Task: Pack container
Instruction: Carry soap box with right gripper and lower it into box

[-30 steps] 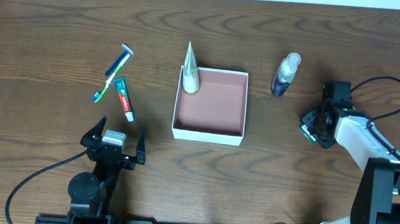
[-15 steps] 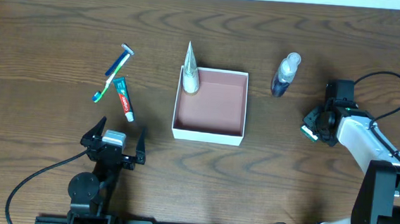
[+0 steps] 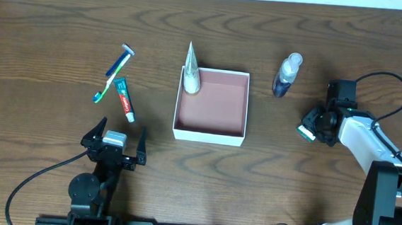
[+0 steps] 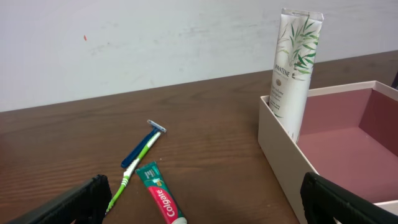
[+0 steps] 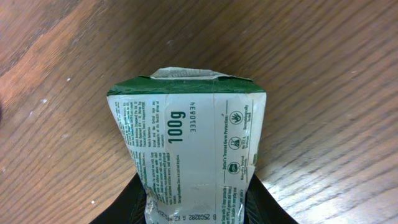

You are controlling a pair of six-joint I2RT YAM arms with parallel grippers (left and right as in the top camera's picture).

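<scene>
The green and white packet will leave my right gripper inside the container (image 3: 193,115), just before the Pantene tube.
The container (image 3: 209,134) is a square white-walled box with a pinkish-brown inside at the table's middle; it also shows in the left wrist view (image 4: 277,143). A white Pantene tube (image 3: 192,73) stands in its far left corner (image 4: 292,68). My right gripper (image 3: 313,129) is shut on a green and white 100 g packet (image 5: 193,149) and holds it just above the table, to the right of the container. My left gripper (image 3: 113,147) is open and empty, near the front edge. A Colgate toothpaste tube (image 3: 124,99), a green toothbrush (image 3: 111,83) and a blue razor (image 3: 118,60) lie left of the container.
A clear bottle with dark blue liquid (image 3: 286,76) stands right of the container's far corner, just behind the right gripper. The toothpaste (image 4: 160,200), toothbrush (image 4: 134,168) and razor (image 4: 144,140) lie just ahead of the left gripper.
My right gripper has shifted slightly with the packet, a little back and then to the left. The left arm and the items on the table have not moved.
</scene>
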